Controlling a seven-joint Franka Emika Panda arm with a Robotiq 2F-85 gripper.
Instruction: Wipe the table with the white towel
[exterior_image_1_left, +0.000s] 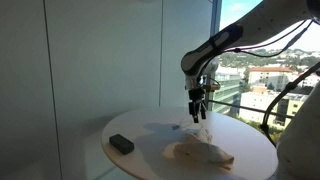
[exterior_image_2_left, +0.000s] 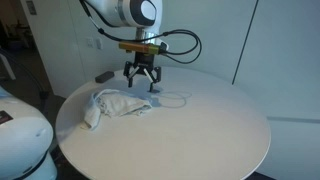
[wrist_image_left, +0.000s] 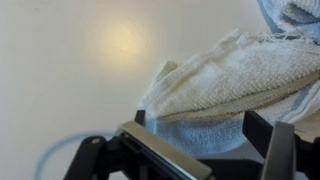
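I need to close my gripper on the crumpled middle of the white towel (exterior_image_1_left: 203, 143) (wrist_image_left: 235, 88), because the cloth should hang down on both sides for wiping.
The white towel (exterior_image_1_left: 200, 152) lies crumpled on the round white table (exterior_image_1_left: 150, 160); it also shows in the other exterior view (exterior_image_2_left: 115, 103). My gripper (exterior_image_1_left: 199, 108) hangs just above the table at the towel's edge, pointing down, also seen in an exterior view (exterior_image_2_left: 141, 82). In the wrist view the towel (wrist_image_left: 225, 75) fills the upper right, and its edge reaches between the two dark fingers (wrist_image_left: 200, 135). The fingers are spread apart and do not pinch the cloth.
A small black block (exterior_image_1_left: 121, 144) lies on the table away from the towel, also in an exterior view (exterior_image_2_left: 104, 76). A thin bluish loop (exterior_image_2_left: 176, 97) lies on the table beside the gripper. Plain white walls stand behind the table.
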